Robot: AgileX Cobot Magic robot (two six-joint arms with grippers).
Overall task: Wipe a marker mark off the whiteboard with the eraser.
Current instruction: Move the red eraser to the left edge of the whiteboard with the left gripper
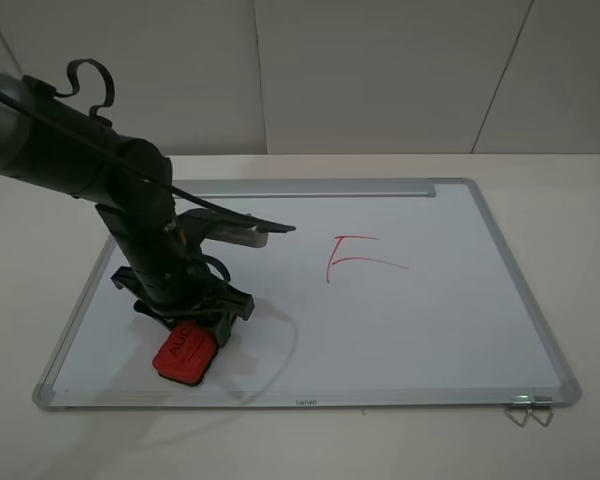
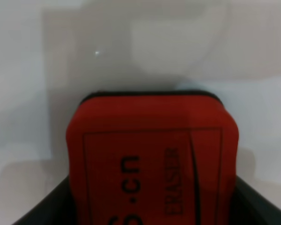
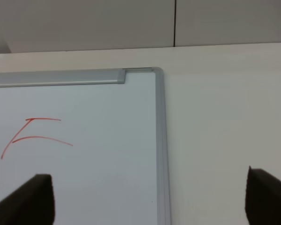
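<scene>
Next, I release the red eraser from my left gripper just inside the whiteboard's side edge [image 1: 129, 329] that is farthest away from the metal clip.
The whiteboard [image 1: 430, 330] lies flat on a pale table. Near its front left corner the red eraser [image 1: 185, 358] rests on the board, with my left gripper [image 1: 194, 322] shut on it from above. The left wrist view is filled by the eraser [image 2: 152, 150], its dark felt edge showing at the far end and my dark fingers [image 2: 42, 211] at both sides. My right gripper [image 3: 150, 199] hovers open in front of the whiteboard, nothing between its fingertips. The marker mark is visible in the high view and the right wrist view.
The red F-like marker mark with two bars [image 1: 355, 255] [image 3: 35, 133] sits mid-board, right of my left arm. A silver tray strip [image 1: 310, 188] runs along the far edge. A metal clip [image 1: 528, 412] lies at the front right corner. The right arm is outside the high view.
</scene>
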